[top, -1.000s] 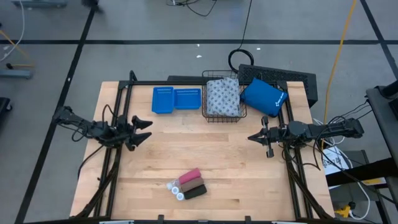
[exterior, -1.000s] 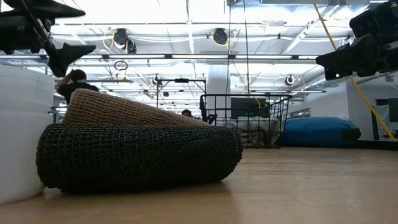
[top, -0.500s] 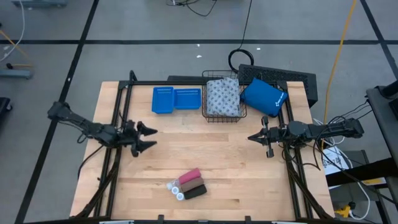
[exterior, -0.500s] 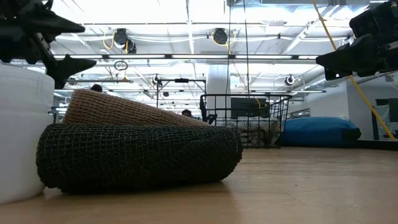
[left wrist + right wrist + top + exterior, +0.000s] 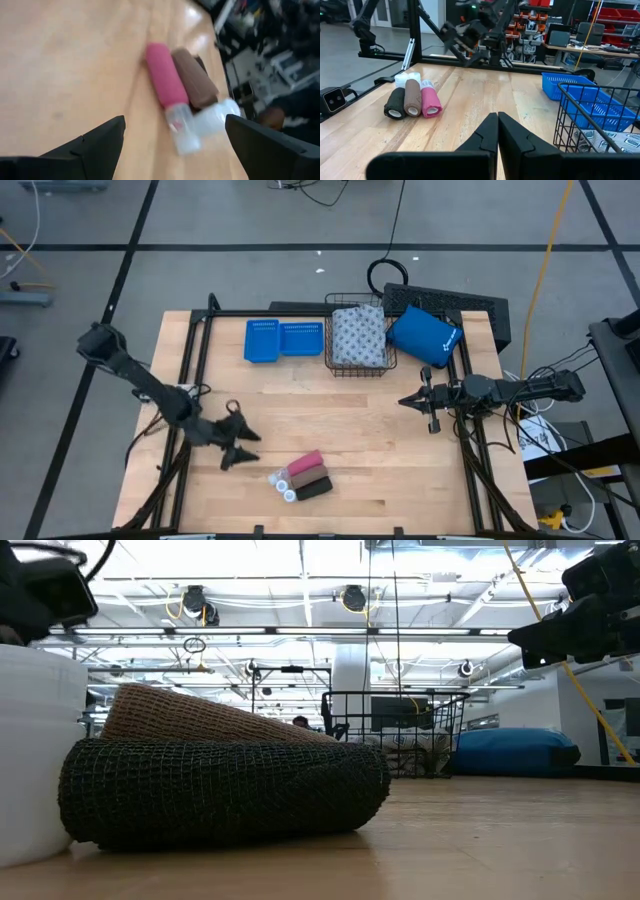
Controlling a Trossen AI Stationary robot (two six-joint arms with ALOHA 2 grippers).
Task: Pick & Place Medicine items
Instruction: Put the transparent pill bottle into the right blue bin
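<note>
The robot's left gripper should shut on the clear pill bottle's cap [image 5: 273, 478] [image 5: 187, 143], at the end of the pink bandage roll, beside the white bottles.
Near the table's near edge lies a cluster: a pink bandage roll [image 5: 306, 463], a brown one beside it [image 5: 412, 98], a dark black one [image 5: 316, 489] and three tiny white or clear bottles [image 5: 276, 477] [image 5: 289, 495]. The rolls lie on their sides and the bottles stand on the wood. My left gripper [image 5: 247, 448] is open, just left of the cluster, with its fingers pointing at it [image 5: 175, 120]. A grey-white patterned soft pack [image 5: 358, 336] sits in the wire basket [image 5: 330, 366]. My right gripper [image 5: 404, 401] is shut, over the table's right part, touching nothing [image 5: 497, 117].
Blue perforated trays [image 5: 284, 339] lie at the far edge, left of the basket. A bright blue padded pouch [image 5: 424, 336] lies to the basket's right. A dark keyboard [image 5: 450, 302] sits behind it. Bare wood lies between the two arms.
My left gripper has swung from the table's left part toward the near edge and to the right, closing on the cluster of bandage rolls and bottles, and stays open. The right arm and all items have kept still.
</note>
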